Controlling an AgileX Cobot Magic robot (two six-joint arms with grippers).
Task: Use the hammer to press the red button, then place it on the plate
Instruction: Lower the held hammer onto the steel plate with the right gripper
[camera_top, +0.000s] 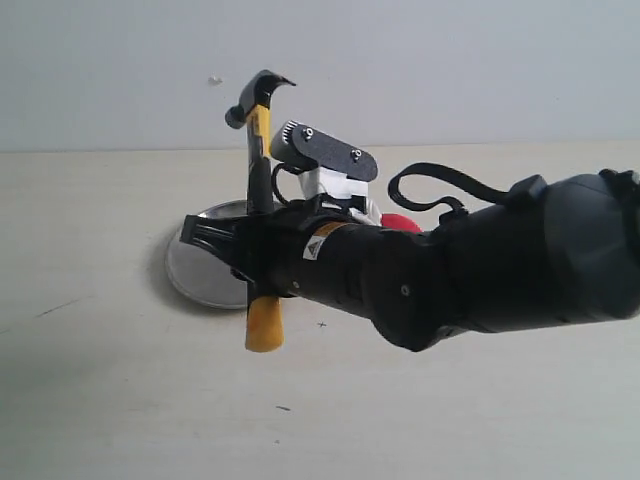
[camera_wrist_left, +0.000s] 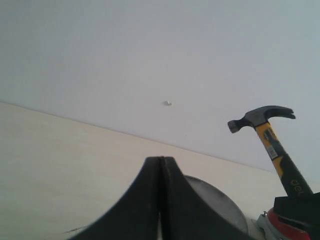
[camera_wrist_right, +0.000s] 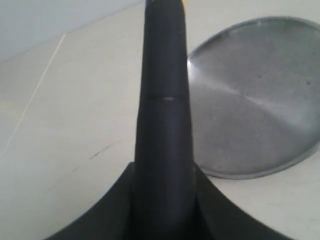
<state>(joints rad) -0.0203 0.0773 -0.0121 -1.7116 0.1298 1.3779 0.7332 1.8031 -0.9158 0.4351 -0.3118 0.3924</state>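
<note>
Next, I put the hammer, upright over the plate's near edge, down across the middle of the silver plate (camera_top: 240, 241) (camera_wrist_right: 259, 92) with my right gripper, with the hammer's head past the plate's far rim.
My right gripper (camera_top: 252, 256) is shut on the hammer (camera_top: 260, 190) at its black handle. The hammer stands upright, dark head (camera_top: 258, 96) on top and yellow tip (camera_top: 263, 325) hanging low over the near edge of the silver plate (camera_top: 205, 262). In the right wrist view the handle (camera_wrist_right: 164, 100) runs between the fingers of the right gripper (camera_wrist_right: 164, 172), with the plate (camera_wrist_right: 255, 100) beside it. The red button (camera_top: 401, 222) peeks out behind the right arm. My left gripper (camera_wrist_left: 161, 161) is shut and empty; its view shows the hammer (camera_wrist_left: 272, 145), plate (camera_wrist_left: 215, 200) and button (camera_wrist_left: 277, 225).
The pale wooden table (camera_top: 100, 400) meets a plain white wall (camera_top: 450, 70) at the back. My bulky black right arm (camera_top: 500, 260) reaches in from the right and covers most of the button. A grey camera mount (camera_top: 325, 150) sits above the wrist.
</note>
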